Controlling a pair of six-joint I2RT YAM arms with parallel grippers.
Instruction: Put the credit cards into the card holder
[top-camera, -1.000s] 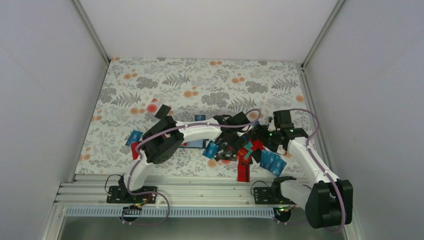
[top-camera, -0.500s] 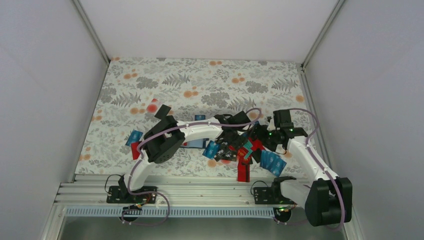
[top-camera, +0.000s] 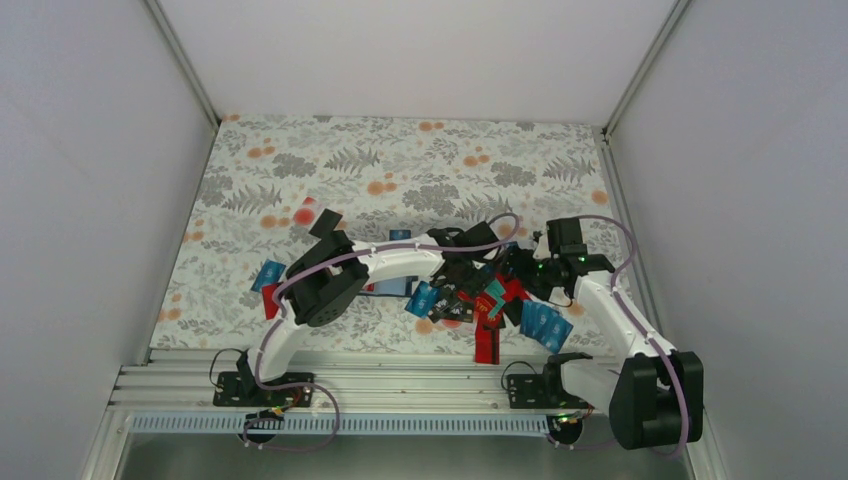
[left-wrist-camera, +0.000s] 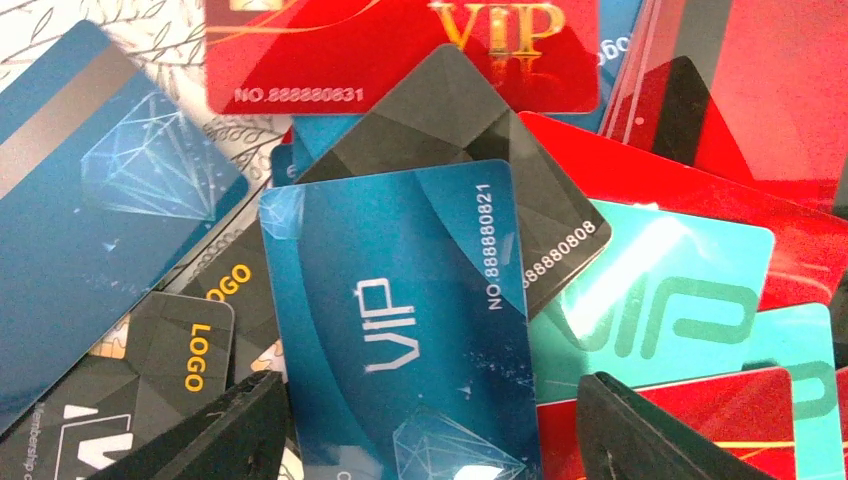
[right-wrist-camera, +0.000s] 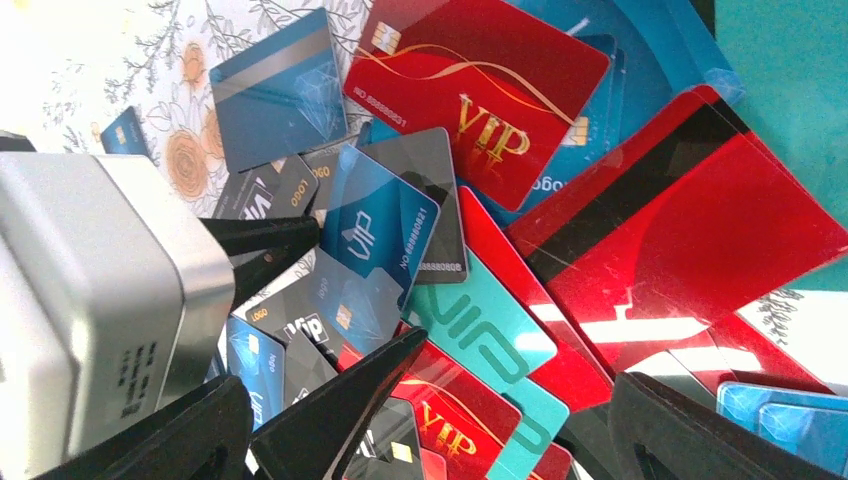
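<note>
I have my left gripper's fingers near the chip end of the blue VIP card, so I will open them and grasp the card beside its white VIP letters (left-wrist-camera: 387, 325).
The credit cards (top-camera: 470, 300) lie in an overlapping heap of red, teal, black and blue at the table's near right. My left gripper (left-wrist-camera: 430, 425) hangs open low over the heap. Its black fingertips (left-wrist-camera: 235, 430) stand either side of a blue VIP card (left-wrist-camera: 400, 320) and clear of its edges. In the right wrist view the same blue VIP card (right-wrist-camera: 375, 230) lies between the left gripper's (right-wrist-camera: 320, 310) two fingers. My right gripper (right-wrist-camera: 430, 440) is open too, just right of the left one above red and teal cards. A dark blue rectangle, seemingly the card holder (top-camera: 392, 287), lies mostly hidden under the left forearm.
Stray cards lie apart from the heap: a blue card (top-camera: 268, 273) and a red card (top-camera: 270, 302) at the near left, a red card (top-camera: 487, 345) and blue cards (top-camera: 545, 323) near the front edge. The two grippers are close together. White walls enclose the floral mat (top-camera: 400, 170).
My right arm has edged slightly left toward the heap. The left gripper has stayed almost still over the blue VIP card. No card has moved.
</note>
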